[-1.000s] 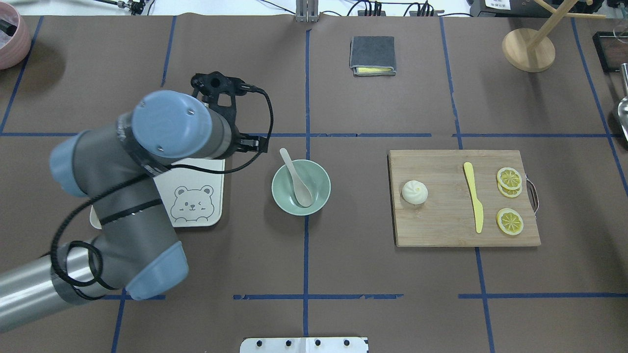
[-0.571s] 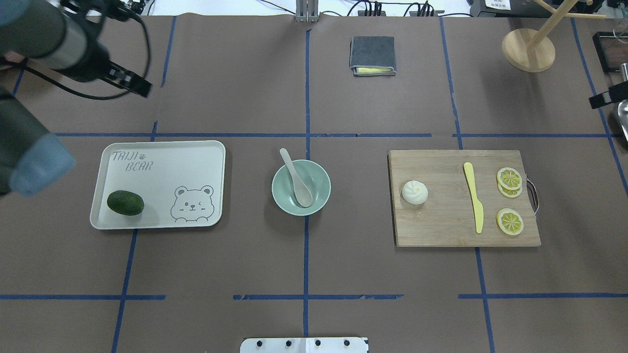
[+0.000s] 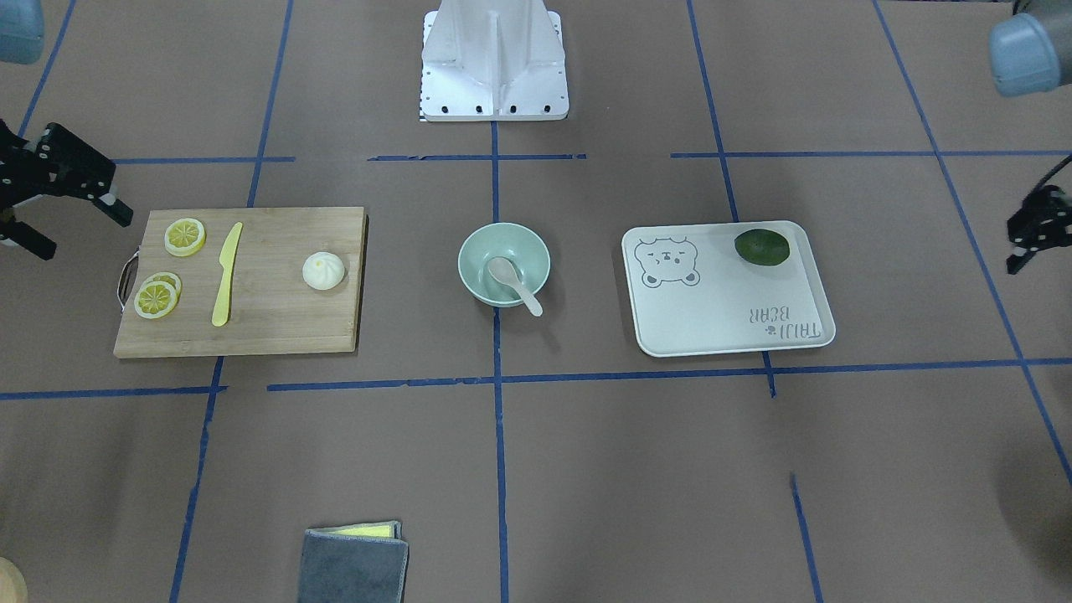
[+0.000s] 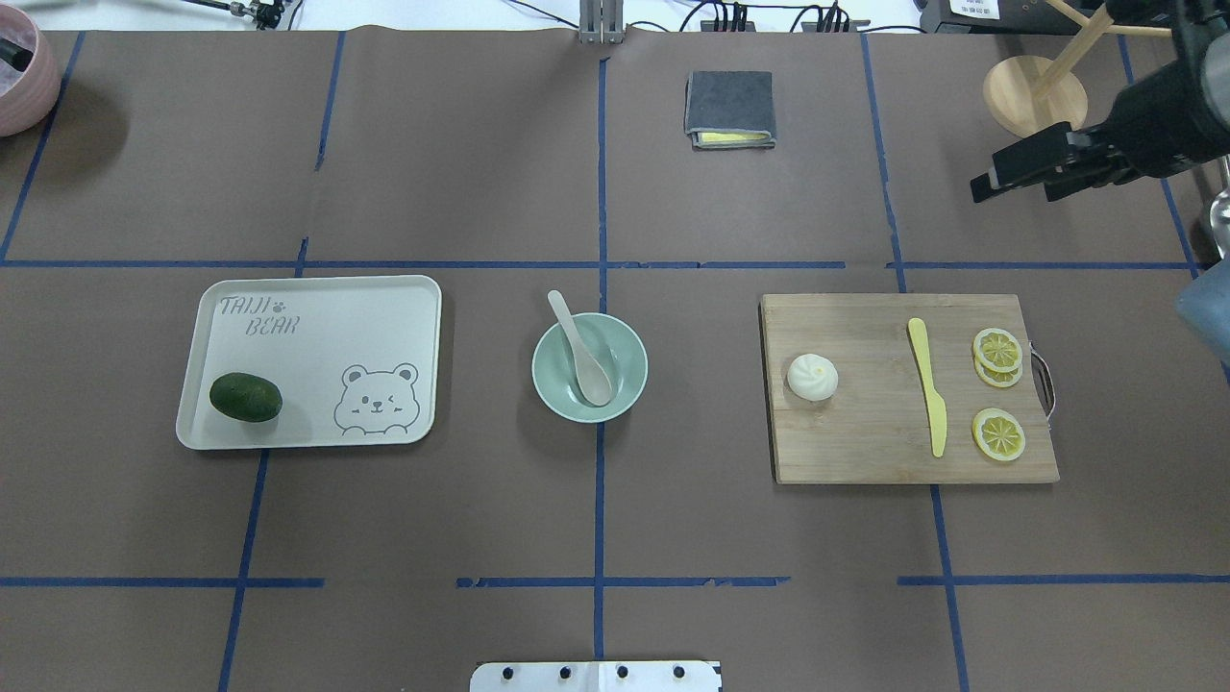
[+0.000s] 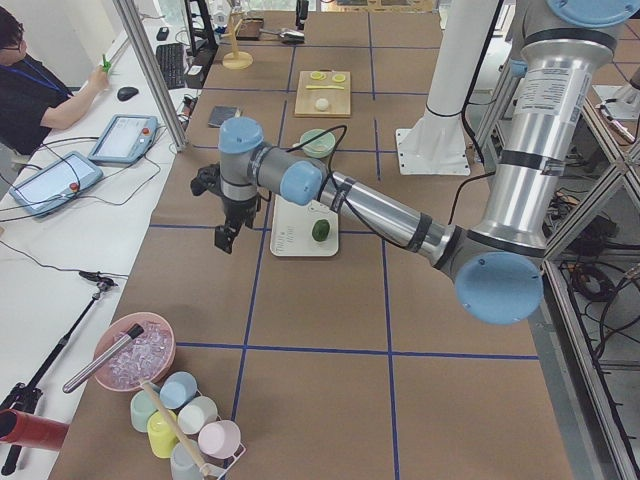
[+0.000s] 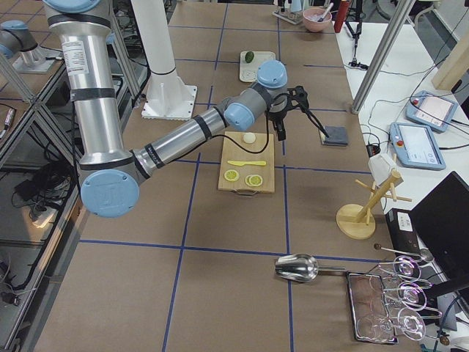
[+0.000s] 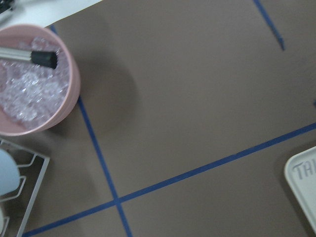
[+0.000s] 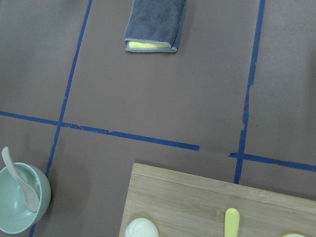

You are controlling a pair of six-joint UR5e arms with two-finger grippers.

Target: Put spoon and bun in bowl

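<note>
My right gripper needs to next move to the top of the white bun (image 3: 322, 266) (image 8: 141, 228) on the wooden cutting board and close there.
The pale spoon (image 4: 579, 348) lies in the mint-green bowl (image 4: 625, 380) at the table's middle, its handle leaning over the far rim; both also show in the front view, spoon (image 3: 512, 283) and bowl (image 3: 481, 251). The white bun (image 4: 813, 377) sits on the left part of the wooden cutting board (image 4: 865, 437). My right gripper (image 4: 1014, 185) hangs open and empty above the table, beyond the board's far right corner. My left gripper (image 3: 1020, 249) is out of the overhead view, far left past the tray, and looks open and empty.
A yellow knife (image 4: 928, 386) and lemon slices (image 4: 997, 350) lie on the board right of the bun. A white bear tray (image 4: 327, 336) holds an avocado (image 4: 246, 398). A grey cloth (image 4: 729, 108), a wooden stand (image 4: 1035, 96) and a pink ice bowl (image 7: 29, 89) stand at the far edge.
My left arm has pulled back from over the tray to the far left, out of the overhead view. My right arm has come in at the upper right. Spoon, bowl and bun have not moved.
</note>
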